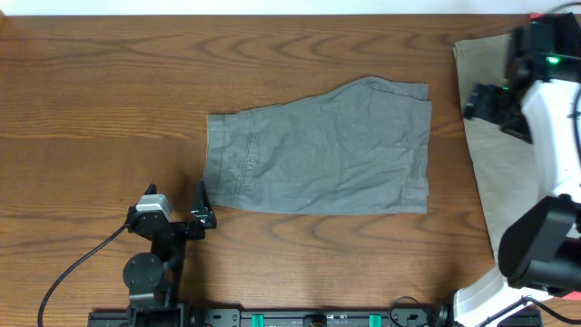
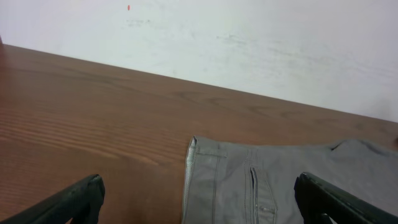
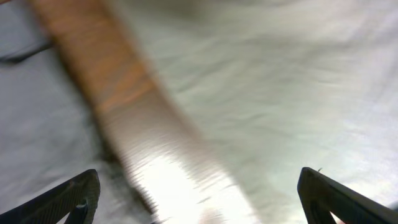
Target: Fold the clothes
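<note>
My left gripper needs to close on the waistband's edge [image 1: 211, 171] of the dark grey shorts, between its middle and the corner nearest me.
The dark grey shorts [image 1: 322, 150] lie flat in the middle of the table, waistband to the left. Their waistband corner and a pocket seam show in the left wrist view [image 2: 249, 186]. My left gripper [image 1: 201, 207] is open and empty, raised above the table just below the shorts' lower left corner. The light khaki-beige shorts [image 1: 495, 173] lie at the right edge, partly under the right arm. My right gripper [image 1: 479, 102] is open and empty above their left edge. The right wrist view is blurred and shows khaki cloth [image 3: 280, 81] and grey cloth [image 3: 37, 124].
The wooden table [image 1: 100, 109] runs to a white wall at the back. A black cable [image 1: 68, 268] loops off the left arm's base at the front left. The right arm's white body [image 1: 554, 118] covers part of the khaki pair.
</note>
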Controlling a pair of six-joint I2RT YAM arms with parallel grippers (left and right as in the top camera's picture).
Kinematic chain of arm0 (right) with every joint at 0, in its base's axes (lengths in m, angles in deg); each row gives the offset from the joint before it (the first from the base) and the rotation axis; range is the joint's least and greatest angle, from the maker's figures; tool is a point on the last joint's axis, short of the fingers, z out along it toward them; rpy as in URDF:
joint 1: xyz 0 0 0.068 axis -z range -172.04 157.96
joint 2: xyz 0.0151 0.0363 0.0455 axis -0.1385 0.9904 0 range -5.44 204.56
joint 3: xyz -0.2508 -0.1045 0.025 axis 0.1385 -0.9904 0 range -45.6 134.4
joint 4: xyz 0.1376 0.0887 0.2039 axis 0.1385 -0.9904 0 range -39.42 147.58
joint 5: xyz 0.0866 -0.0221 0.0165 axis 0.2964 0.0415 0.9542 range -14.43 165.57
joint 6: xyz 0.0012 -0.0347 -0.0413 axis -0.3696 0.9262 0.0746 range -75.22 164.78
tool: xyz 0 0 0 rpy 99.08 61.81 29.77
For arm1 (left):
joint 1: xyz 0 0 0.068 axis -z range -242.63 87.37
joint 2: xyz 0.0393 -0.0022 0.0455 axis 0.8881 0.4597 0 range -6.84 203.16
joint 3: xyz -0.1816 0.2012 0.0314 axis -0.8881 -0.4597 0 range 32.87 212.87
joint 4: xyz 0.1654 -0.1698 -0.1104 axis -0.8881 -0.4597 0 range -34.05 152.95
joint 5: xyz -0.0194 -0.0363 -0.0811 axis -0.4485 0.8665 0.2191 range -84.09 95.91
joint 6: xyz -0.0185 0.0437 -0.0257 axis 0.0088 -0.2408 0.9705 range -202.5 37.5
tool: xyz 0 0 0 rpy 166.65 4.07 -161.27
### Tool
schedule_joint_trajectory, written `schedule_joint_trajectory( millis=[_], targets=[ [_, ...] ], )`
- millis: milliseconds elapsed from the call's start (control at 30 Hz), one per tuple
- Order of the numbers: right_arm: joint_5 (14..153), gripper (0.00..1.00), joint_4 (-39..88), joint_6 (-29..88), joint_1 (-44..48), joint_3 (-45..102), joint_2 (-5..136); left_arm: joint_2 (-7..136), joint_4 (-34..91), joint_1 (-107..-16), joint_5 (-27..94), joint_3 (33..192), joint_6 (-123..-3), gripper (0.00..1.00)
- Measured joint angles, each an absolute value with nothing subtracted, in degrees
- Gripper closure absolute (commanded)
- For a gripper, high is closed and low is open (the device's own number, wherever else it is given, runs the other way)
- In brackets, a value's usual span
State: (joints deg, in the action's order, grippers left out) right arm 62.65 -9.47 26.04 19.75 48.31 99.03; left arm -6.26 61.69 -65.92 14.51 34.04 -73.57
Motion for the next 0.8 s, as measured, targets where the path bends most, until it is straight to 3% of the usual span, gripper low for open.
schedule_joint_trajectory(
  millis=[233,800],
  targets=[
    [63.8,0.01,-11.1,26.0,25.0,48.3,99.0,-6.3,61.7,-65.9,14.5,34.0,-73.6,0.02],
    [66.2,0.01,-11.1,26.0,25.4,48.3,99.0,-6.3,61.8,-65.9,15.1,34.0,-73.3,0.02]
  ],
)
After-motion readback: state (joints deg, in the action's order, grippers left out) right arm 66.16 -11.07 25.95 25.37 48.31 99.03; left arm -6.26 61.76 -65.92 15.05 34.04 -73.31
